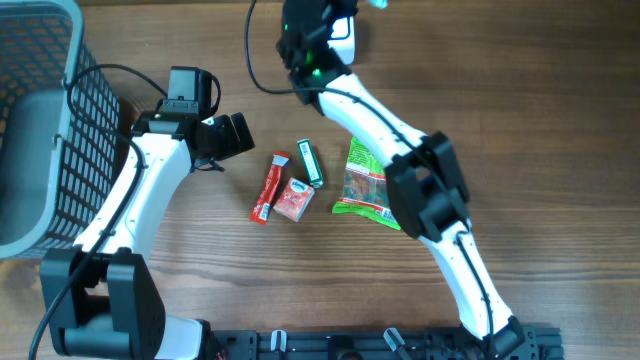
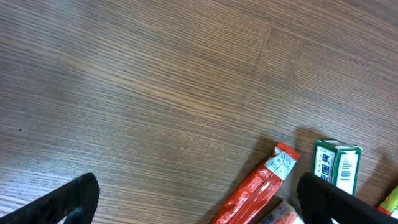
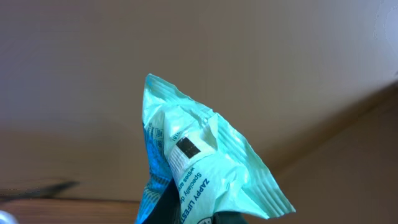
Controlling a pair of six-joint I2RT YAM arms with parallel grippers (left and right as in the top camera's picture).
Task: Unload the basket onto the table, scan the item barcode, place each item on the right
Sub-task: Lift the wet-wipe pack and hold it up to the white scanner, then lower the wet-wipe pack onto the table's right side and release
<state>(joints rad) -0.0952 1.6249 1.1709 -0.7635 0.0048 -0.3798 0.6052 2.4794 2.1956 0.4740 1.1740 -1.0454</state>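
Observation:
I should use my right gripper to lay the teal wipes packet down on bare wood [image 1: 495, 169] next to the green snack bag, opposite the orange packet.
My right gripper [image 3: 189, 214] is shut on a teal wipes packet [image 3: 199, 168] and holds it up off the table at the far edge. A white label with a dark code patch [image 3: 188, 148] faces the right wrist camera. In the overhead view only a corner of the teal packet [image 1: 378, 3] shows at the top edge. My left gripper [image 2: 199, 208] stands wide open low over the wood with nothing between its fingers. A red stick packet [image 2: 258, 186] lies just inside its right finger [image 2: 333, 202], and a green box [image 2: 337, 163] lies beyond it.
On the table lie the red stick packet [image 1: 268, 187], the green box [image 1: 310, 163], a small orange packet [image 1: 294, 200] and a green snack bag [image 1: 362, 185], partly under the right arm. A grey mesh basket [image 1: 60, 130] stands at the left edge.

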